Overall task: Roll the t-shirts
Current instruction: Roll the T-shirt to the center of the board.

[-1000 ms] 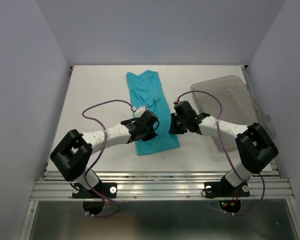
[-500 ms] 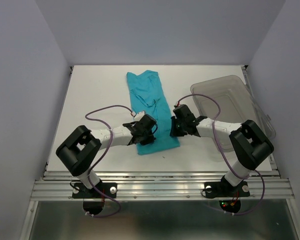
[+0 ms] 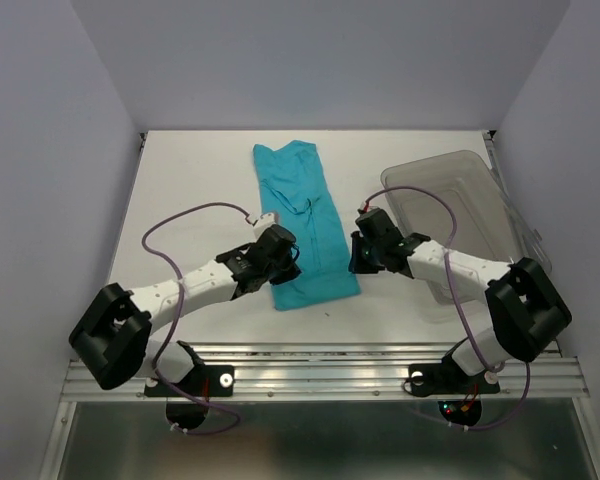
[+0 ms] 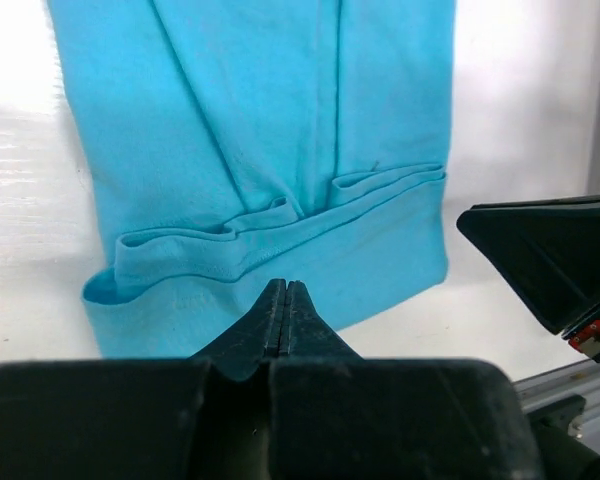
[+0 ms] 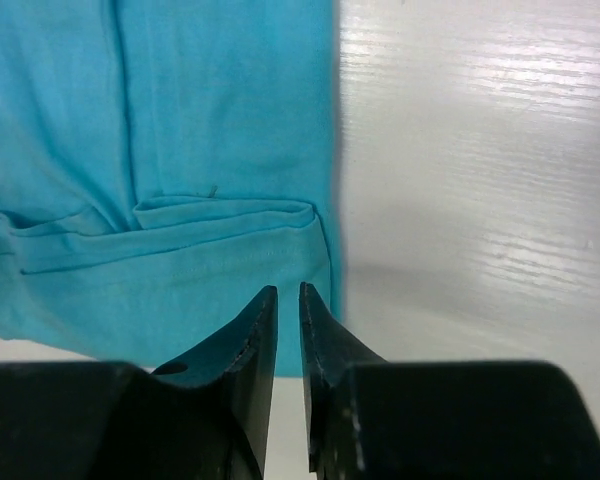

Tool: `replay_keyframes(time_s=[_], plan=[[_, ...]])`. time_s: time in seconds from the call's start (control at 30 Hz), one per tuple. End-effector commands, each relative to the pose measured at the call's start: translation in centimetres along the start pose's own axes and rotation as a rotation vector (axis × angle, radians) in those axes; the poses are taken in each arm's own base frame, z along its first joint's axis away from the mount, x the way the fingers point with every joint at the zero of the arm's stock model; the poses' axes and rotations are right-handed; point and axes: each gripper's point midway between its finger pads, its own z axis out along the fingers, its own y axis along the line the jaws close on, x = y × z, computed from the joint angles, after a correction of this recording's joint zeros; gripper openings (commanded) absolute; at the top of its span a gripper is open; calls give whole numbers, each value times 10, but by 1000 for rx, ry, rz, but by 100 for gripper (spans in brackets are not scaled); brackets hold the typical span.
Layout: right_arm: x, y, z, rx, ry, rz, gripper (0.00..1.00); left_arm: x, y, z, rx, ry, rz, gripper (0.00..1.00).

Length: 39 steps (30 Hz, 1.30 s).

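Observation:
The fold of the teal t-shirt slants and gapes at one end, so my left gripper needs to open and grab that end's near corner point(image 4: 108, 342) before both grippers roll the t-shirt.
The teal t-shirt point(image 3: 298, 215) lies on the white table as a long narrow strip running away from the arms. Its near end is turned over once into a low fold point(image 4: 280, 225) point(image 5: 220, 215). My left gripper point(image 3: 283, 258) point(image 4: 285, 290) hovers over the strip's near left part, jaws pressed shut with nothing in them. My right gripper point(image 3: 357, 260) point(image 5: 288, 292) sits at the strip's near right edge; its jaws stand a narrow gap apart with nothing between them. It also shows as a black wedge point(image 4: 550, 255) in the left wrist view.
A clear grey-tinted plastic bin point(image 3: 470, 200) stands on the right side of the table, just beyond the right arm. The table's metal front rail point(image 3: 320, 375) runs under the arm bases.
The left gripper has shifted a little left on the shirt while its arm swung outward to the left. The right gripper has drifted slightly right, towards the shirt's edge.

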Motion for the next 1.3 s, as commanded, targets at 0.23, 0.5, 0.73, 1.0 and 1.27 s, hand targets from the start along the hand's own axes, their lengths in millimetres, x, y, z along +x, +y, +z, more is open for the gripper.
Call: replay_keyframes(time_s=[0.23, 0.5, 0.73, 1.0, 1.27], plan=[[7, 1, -27, -37, -9, 9, 45, 27, 66, -28, -100, 16, -240, 24], [24, 5, -26, -115, 37, 65, 56, 49, 83, -27, -74, 45, -302, 49], [33, -5, -16, -130, 61, 131, 56, 63, 89, -12, -102, 90, -295, 49], [43, -13, -4, -127, 86, 161, 54, 65, 89, -2, -117, 102, -277, 27], [53, -6, -1, -179, 119, 191, 35, 59, 84, -7, -107, 88, -282, 0]])
